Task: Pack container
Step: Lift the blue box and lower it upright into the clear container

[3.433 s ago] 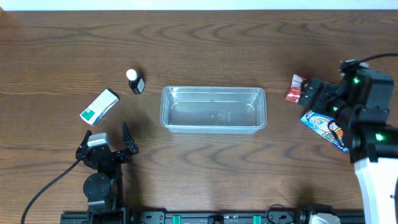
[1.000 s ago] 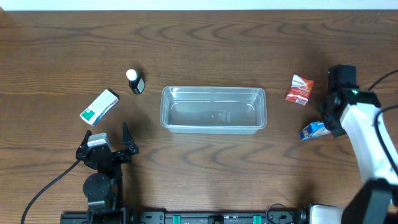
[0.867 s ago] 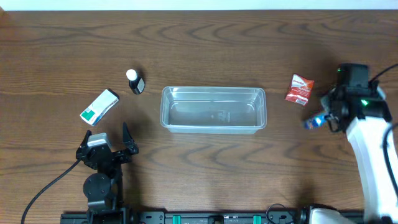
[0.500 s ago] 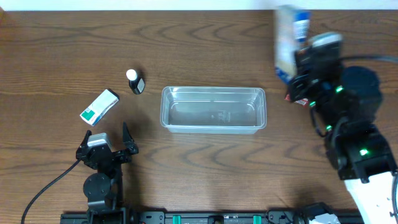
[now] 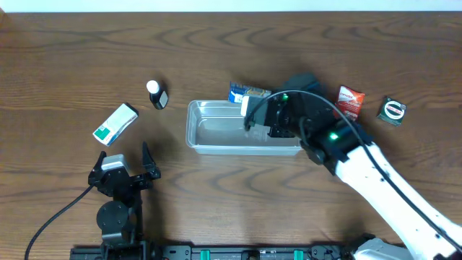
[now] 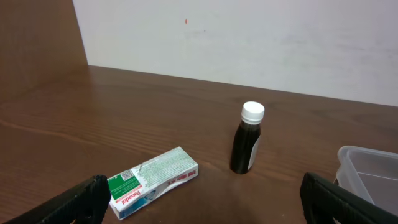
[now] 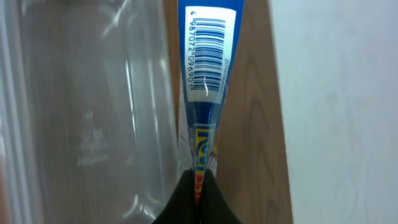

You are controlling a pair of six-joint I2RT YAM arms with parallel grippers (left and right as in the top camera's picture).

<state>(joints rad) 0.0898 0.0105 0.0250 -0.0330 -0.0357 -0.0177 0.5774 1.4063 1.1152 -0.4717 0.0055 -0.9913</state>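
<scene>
I will use my right gripper to put the blue packet on the right part of the clear plastic container's bottom [image 5: 255, 128] [image 7: 84, 134].
The clear plastic container [image 5: 206, 133] lies mid-table, with nothing showing in its uncovered part. My right gripper [image 5: 254, 113] hovers over its far rim, shut on the edge of a blue box [image 5: 244, 92]. In the right wrist view the jaws pinch that barcoded blue box [image 7: 208, 56] at its lower seam, and the container wall [image 7: 81, 112] is to the left. My left gripper [image 5: 127, 172] rests open near the front left edge, holding nothing; in its own view the gripper [image 6: 211, 205] spans wide.
A dark bottle with a white cap [image 5: 157, 94] and a white-green Panadol box [image 5: 115, 123] sit left of the container, also seen as bottle [image 6: 249, 138] and box [image 6: 152, 182]. A red packet [image 5: 349, 101] and a green-black packet [image 5: 392, 110] lie at right.
The right arm lifted the blue box from the right side and swung it left over the container's far rim. A green-black packet now shows at right. The left arm stayed still.
</scene>
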